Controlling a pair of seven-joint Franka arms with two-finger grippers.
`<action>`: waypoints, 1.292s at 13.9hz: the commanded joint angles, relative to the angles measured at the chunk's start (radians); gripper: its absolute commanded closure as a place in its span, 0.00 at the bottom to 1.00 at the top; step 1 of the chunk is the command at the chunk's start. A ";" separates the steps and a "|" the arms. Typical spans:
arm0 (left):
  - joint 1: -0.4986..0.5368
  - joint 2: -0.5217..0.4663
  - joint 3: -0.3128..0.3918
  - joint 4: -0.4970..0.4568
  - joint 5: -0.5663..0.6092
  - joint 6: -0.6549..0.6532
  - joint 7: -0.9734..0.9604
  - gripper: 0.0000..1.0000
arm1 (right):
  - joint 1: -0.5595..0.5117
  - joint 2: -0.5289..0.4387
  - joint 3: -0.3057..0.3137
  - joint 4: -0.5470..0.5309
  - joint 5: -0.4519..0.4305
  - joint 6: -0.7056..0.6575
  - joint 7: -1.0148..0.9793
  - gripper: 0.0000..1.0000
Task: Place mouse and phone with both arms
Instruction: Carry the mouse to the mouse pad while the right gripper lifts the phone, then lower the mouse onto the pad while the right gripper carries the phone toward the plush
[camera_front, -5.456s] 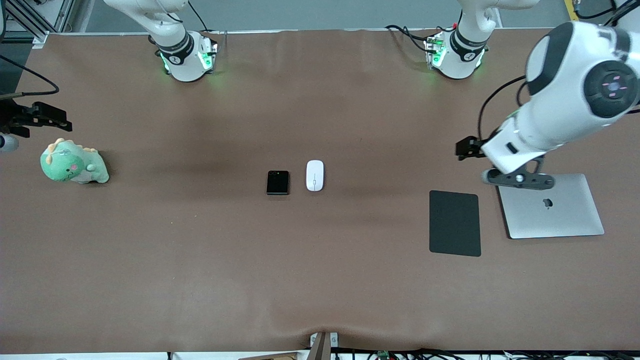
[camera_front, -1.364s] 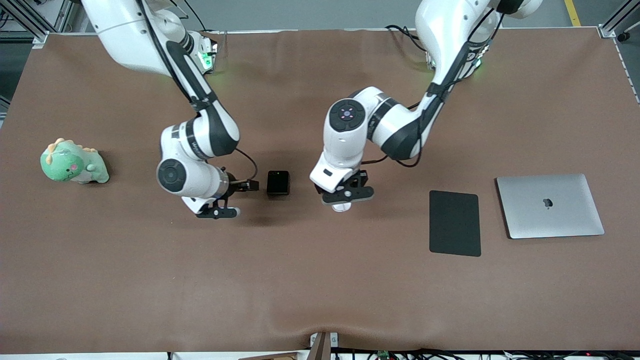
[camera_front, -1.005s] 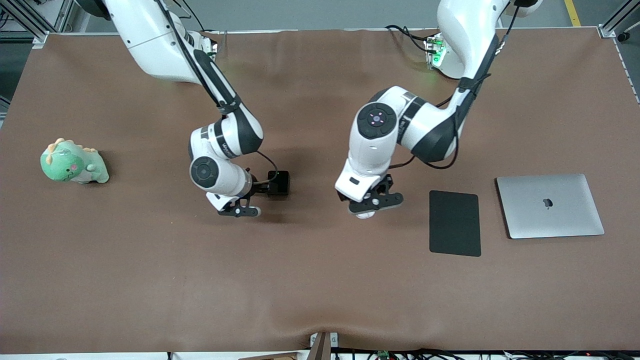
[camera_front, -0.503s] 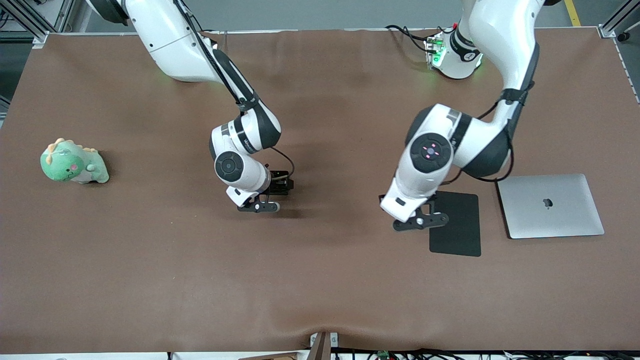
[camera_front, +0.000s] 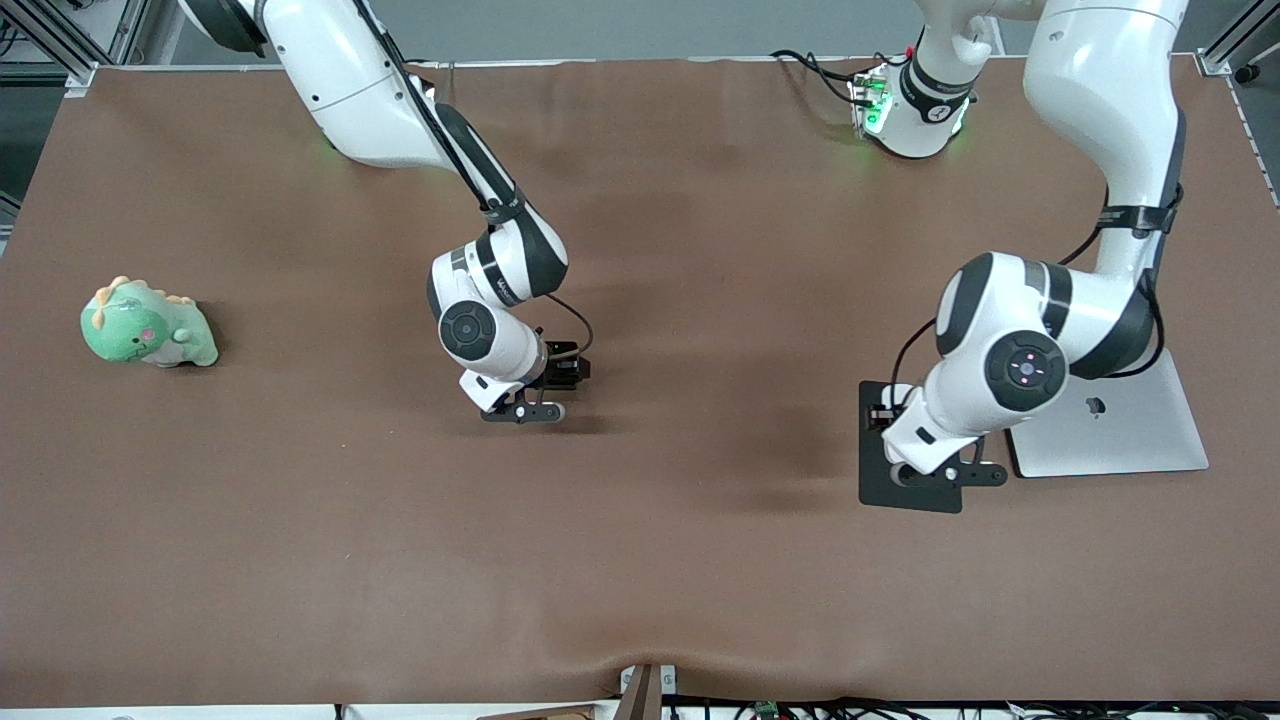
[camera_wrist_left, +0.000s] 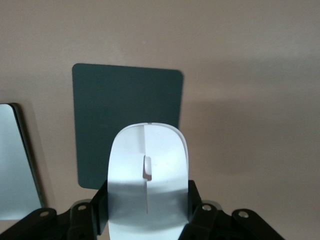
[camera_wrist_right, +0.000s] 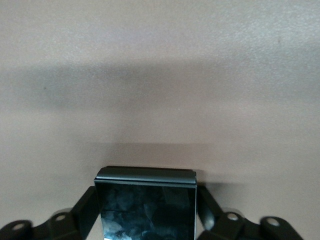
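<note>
Next, I set the black phone, now held at the table's middle, down with my right gripper on the bare table (camera_front: 295, 367) next to the green plush dinosaur, toward the laptop.
The white mouse (camera_wrist_left: 148, 165) is clamped between the fingers (camera_wrist_left: 100, 202) of my left gripper (camera_wrist_left: 148, 200), which is shut on it. That left gripper (camera_front: 945, 472) hangs over the matte black pad (camera_front: 905, 495), and the hand hides the mouse in the front view. The glossy black phone (camera_wrist_right: 145, 205) sits between the pads of my right gripper (camera_wrist_right: 145, 210), which press on both its sides. In the front view the right gripper (camera_front: 522, 412) is at the middle of the table, and the hand covers the phone.
A closed silver laptop (camera_front: 1120, 445) lies beside the pad (camera_wrist_left: 125, 100) at the left arm's end of the table; its edge (camera_wrist_left: 17, 165) shows in the left wrist view. A green plush dinosaur (camera_front: 145, 325) sits at the right arm's end.
The left arm carried the mouse from the table's middle to over the black pad. The right gripper slid onto the phone and closed on it.
</note>
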 joint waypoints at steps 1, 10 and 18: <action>0.024 -0.033 -0.010 -0.111 -0.014 0.091 0.052 0.86 | -0.002 0.002 -0.010 0.014 0.019 -0.051 0.017 1.00; 0.096 0.023 -0.002 -0.250 0.002 0.406 0.114 0.84 | -0.256 -0.051 -0.024 0.037 -0.011 -0.189 -0.159 1.00; 0.107 0.098 -0.002 -0.245 0.004 0.470 0.141 0.67 | -0.522 -0.123 -0.068 -0.041 -0.172 -0.316 -0.504 1.00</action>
